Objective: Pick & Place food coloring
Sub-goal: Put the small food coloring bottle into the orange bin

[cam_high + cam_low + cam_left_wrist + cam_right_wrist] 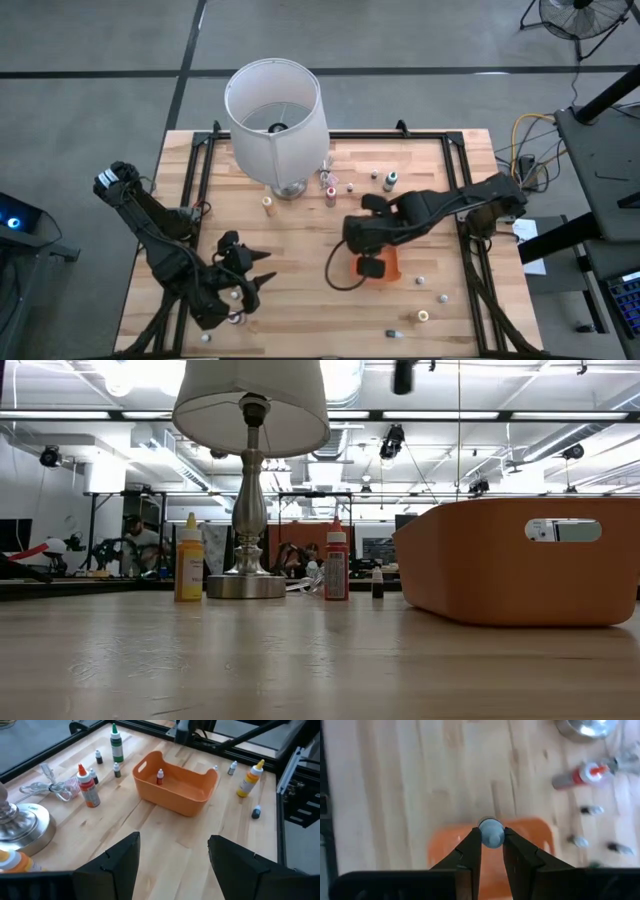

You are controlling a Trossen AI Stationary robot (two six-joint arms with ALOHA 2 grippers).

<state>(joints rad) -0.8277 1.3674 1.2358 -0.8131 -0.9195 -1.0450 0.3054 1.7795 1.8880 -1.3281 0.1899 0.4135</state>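
Next, my right gripper sets the tiny food coloring bottle down inside the orange tray (381, 245) (512, 876), next to the small red bottle. The tiny bottle still hangs over the orange tray.
My right gripper (372, 266) hangs over the orange tray (392, 262) and is shut on a tiny food coloring bottle with a pale cap (491, 831). The tray (172, 795) holds one small red bottle (160, 776). More bottles stand on the table: a red-capped one (329, 195), a yellow one (267, 201), a green-capped one (390, 180) and several tiny ones. My left gripper (250, 285) is open and empty at the table's near left; its wrist view (172, 850) looks toward the tray. My right gripper pinches the tiny bottle at its pale rounded top (491, 827) between its two fingertips (475, 840). The fingers come from above, pointing down. The bottle is lifted clear, over the tray (445, 850); its lower part is hidden behind its own cap and the fingers.
A lamp with a big white shade (275, 105) and metal base (245, 585) stands at the far middle, its cord (55, 787) lying beside it. Loose small bottles lie at the near right (423, 316). Black rails (470, 240) frame the table. Bare wood lies between the arms.
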